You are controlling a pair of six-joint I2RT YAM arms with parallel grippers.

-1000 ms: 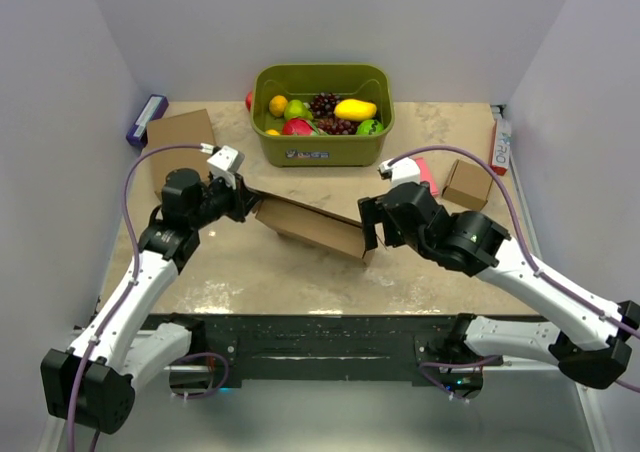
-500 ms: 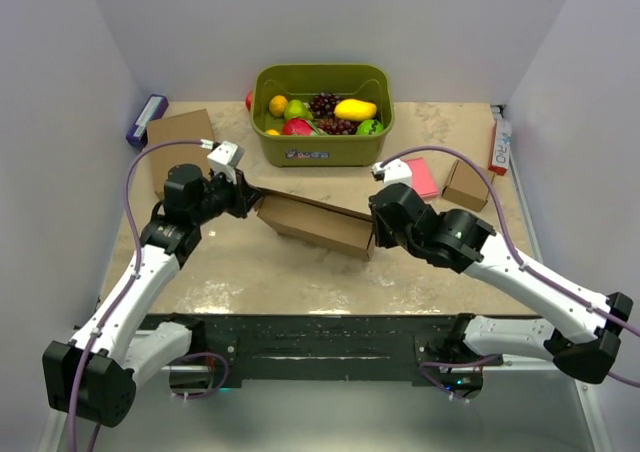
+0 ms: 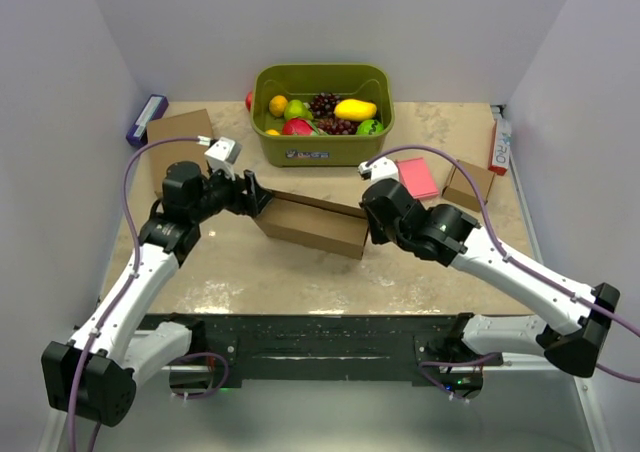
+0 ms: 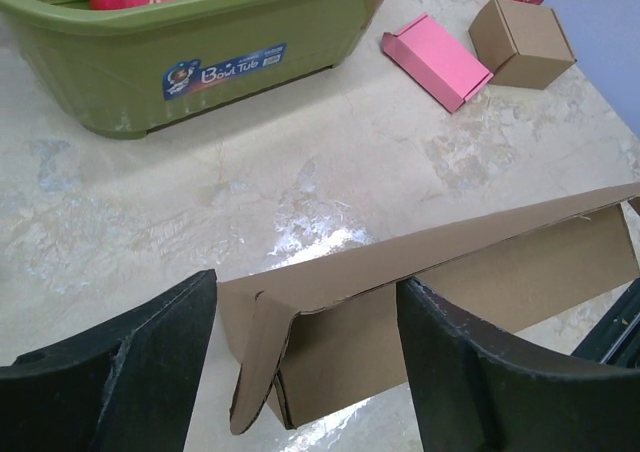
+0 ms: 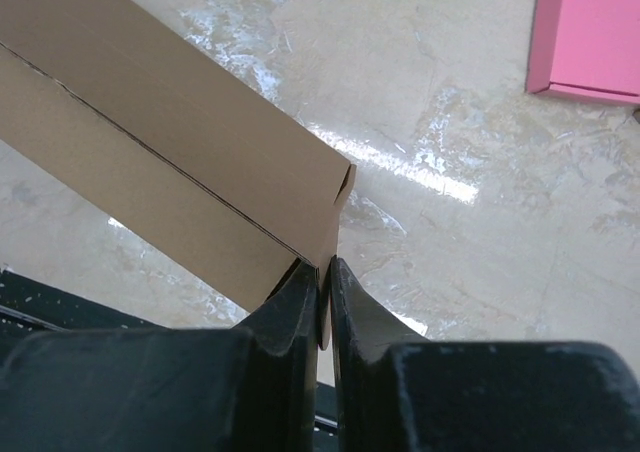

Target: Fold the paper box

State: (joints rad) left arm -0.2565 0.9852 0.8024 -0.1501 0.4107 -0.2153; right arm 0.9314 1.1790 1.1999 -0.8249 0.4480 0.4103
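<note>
The curved flap sticks out from the paper box's end, so the robot's left gripper should pinch the flap against the paper box's end (image 4: pixel 283 318) while the right gripper keeps holding on.
The paper box (image 3: pixel 310 222) is a long brown cardboard piece, partly folded, lying in the middle of the table. My left gripper (image 3: pixel 255 200) is at its left end. In the left wrist view the jaws stand open (image 4: pixel 305 282) either side of that end of the box (image 4: pixel 430 292), where a curved flap hangs loose. My right gripper (image 3: pixel 368 222) is at the right end. Seen from the right wrist, it (image 5: pixel 323 267) is shut on the thin end flap of the box (image 5: pixel 170 152).
A green tub (image 3: pixel 322 148) of fruit stands behind the box. A flat cardboard rectangle (image 3: pixel 180 135) and a purple item (image 3: pixel 146 120) lie at the back left. A pink box (image 3: pixel 418 177), a small cardboard cube (image 3: pixel 467 184) and a red-and-white pack (image 3: pixel 499 144) lie at the right.
My left gripper has opened and let go of the box's left end. My right gripper has moved in to the box's right end and shut on its flap.
</note>
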